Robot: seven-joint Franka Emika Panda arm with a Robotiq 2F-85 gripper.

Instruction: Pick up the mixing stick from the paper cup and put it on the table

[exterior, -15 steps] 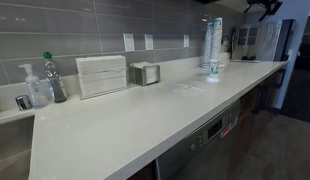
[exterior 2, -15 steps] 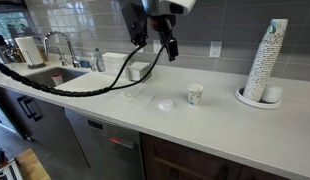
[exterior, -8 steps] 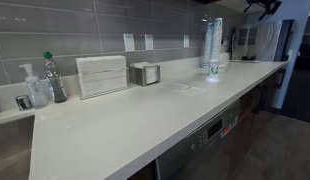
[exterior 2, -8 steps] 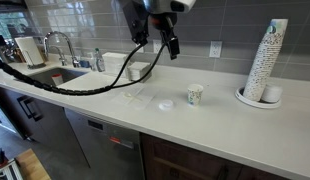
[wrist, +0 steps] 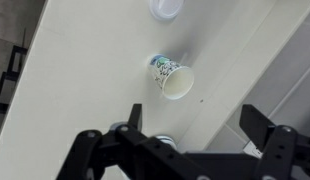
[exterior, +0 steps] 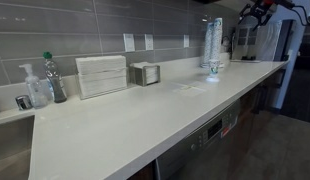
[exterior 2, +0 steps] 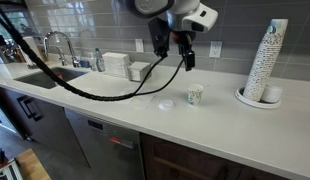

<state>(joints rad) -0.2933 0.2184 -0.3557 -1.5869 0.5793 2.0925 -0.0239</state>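
The robot's gripper will next close at the paper cup's rim [exterior: 214,65] [wrist: 164,90], on the side nearest its fingers, to take hold of the cup.
The paper cup [exterior 2: 195,94] stands upright on the table [exterior 2: 225,130], small and whitish with a printed pattern. In the wrist view I look down into the cup [wrist: 173,78]; no mixing stick shows in it in any view. My gripper [exterior 2: 188,55] hangs above the cup, slightly behind it, with its fingers apart and empty. In the wrist view the gripper [wrist: 195,125] has both black fingers spread wide, with the cup just beyond them. The gripper [exterior: 257,10] also shows at the top right corner in an exterior view.
A white lid [exterior 2: 166,104] lies left of the cup, above it in the wrist view [wrist: 165,9]. A tall stack of cups [exterior 2: 267,62] stands on a plate. Sink and faucet [exterior 2: 57,45], napkin dispenser [exterior: 101,75], soap bottle [exterior: 33,88], black cable [exterior 2: 95,92].
My arm has swung right along the counter, and the gripper now hangs over the paper cup. The cup and lid have not moved.
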